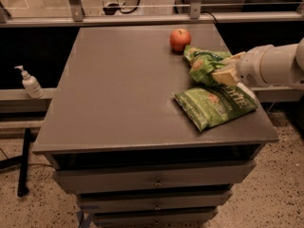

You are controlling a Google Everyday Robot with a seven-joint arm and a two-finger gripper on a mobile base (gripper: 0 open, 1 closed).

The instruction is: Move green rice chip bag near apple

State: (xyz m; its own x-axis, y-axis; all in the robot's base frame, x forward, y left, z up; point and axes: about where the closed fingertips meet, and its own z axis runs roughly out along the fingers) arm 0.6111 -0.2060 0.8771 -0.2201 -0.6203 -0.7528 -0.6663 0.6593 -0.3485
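The robot's gripper should set the green rice chip bag down against the apple's near-arm side (193, 43) at the far end of the grey table. The bag is now held close to the apple.
The green rice chip bag (203, 63) is light green and wrinkly with an orange mark. It is held just right of and below the apple (180, 39), close to it. The apple is small and red-orange, near the far right of the grey table (114, 89). My gripper (225, 72) comes in from the right on a white arm and is shut on the bag's right side. Its pale fingers (227, 75) press into the bag.
A larger flat green "Kettle" bag (216, 104) lies at the table's right front, under my arm. A white pump bottle (30, 82) stands on a ledge at the left. Drawers sit below the tabletop. A rail runs behind the table.
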